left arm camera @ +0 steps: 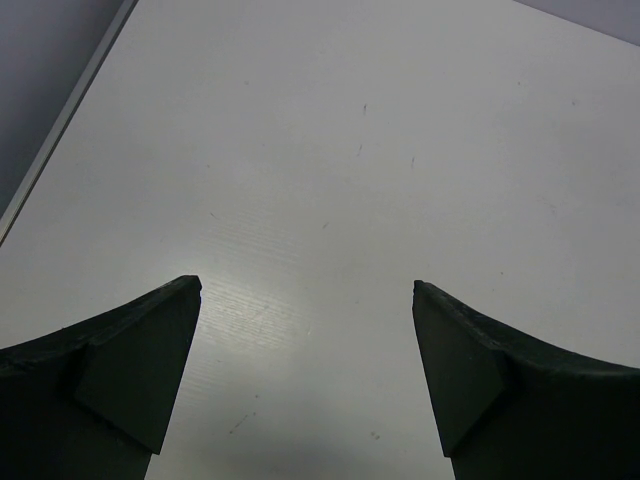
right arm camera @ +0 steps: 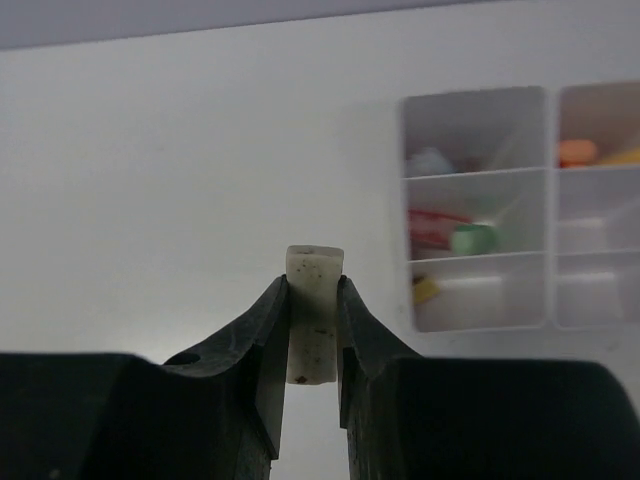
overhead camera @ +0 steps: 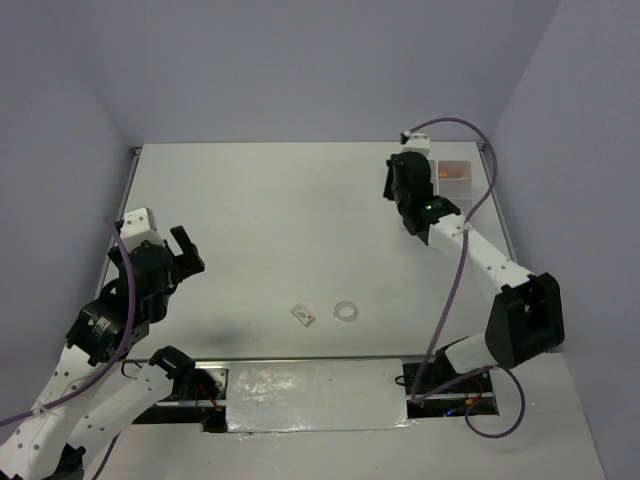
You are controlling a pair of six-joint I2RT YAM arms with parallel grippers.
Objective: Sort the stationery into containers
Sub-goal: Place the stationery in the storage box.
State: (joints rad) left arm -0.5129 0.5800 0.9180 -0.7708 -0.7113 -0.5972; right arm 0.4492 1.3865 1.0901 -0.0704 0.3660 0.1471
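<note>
The robot's right gripper needs to release the small white eraser, now held above the table beside the trays, in the front tray compartment holding the small yellow piece (overhead camera: 412, 209) (right arm camera: 465, 297).
My right gripper (right arm camera: 313, 290) is shut on a small white eraser (right arm camera: 314, 310), held above the table to the left of the white translucent trays (right arm camera: 549, 208). The trays hold an orange-capped marker (right arm camera: 577, 152), a red item beside a green one (right arm camera: 472, 238) and a small yellow piece (right arm camera: 424, 290). In the top view the right gripper (overhead camera: 400, 190) hangs left of the trays (overhead camera: 455, 177) at the back right. A clear tape ring (overhead camera: 346, 312) and a small white eraser (overhead camera: 303, 314) lie in the middle near the front. My left gripper (overhead camera: 182, 250) is open and empty at the left.
The left wrist view shows only bare table between its fingers (left arm camera: 150, 360) and the table's left edge (left arm camera: 60, 130). A shiny sheet (overhead camera: 310, 395) covers the near edge between the arm bases.
</note>
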